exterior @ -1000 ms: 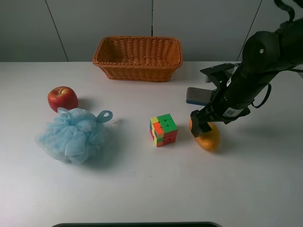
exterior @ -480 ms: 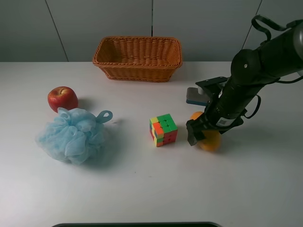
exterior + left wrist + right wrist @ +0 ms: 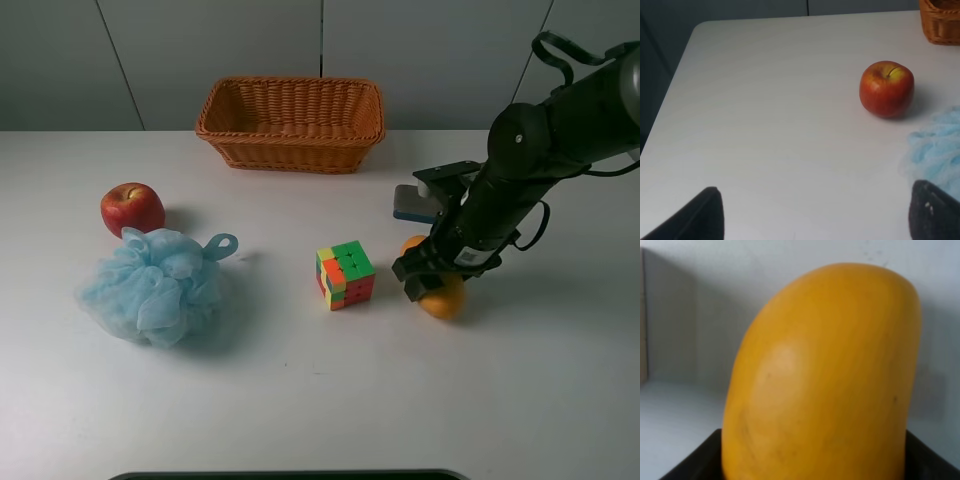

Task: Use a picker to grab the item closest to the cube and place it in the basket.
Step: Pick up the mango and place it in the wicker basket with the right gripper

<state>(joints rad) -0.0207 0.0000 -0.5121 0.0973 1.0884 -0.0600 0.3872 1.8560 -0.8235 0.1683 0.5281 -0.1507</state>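
Observation:
My right gripper is to release the mango inside the wicker basket [image 3: 280, 123], near the middle of the basket's front side.
A multicoloured cube [image 3: 345, 275] sits on the white table. An orange-yellow mango [image 3: 445, 298] lies just to its right, the closest item to it. My right gripper [image 3: 428, 272] is down over the mango with its jaws closed against the mango's sides. In the right wrist view the mango [image 3: 825, 375] fills the frame between the black fingers [image 3: 690, 460]. The wicker basket [image 3: 290, 150] stands at the back, empty. My left gripper [image 3: 815, 220] is open and empty, seen only in the left wrist view.
A red apple [image 3: 132, 208] and a blue mesh bath sponge [image 3: 152, 285] lie at the left. The left wrist view also shows the apple [image 3: 886, 89], the sponge [image 3: 937, 145] and a corner of the basket [image 3: 942, 22].
My right arm has come down over the mango, and the jaws have closed in on it. The mango has shifted slightly. Nothing else has moved.

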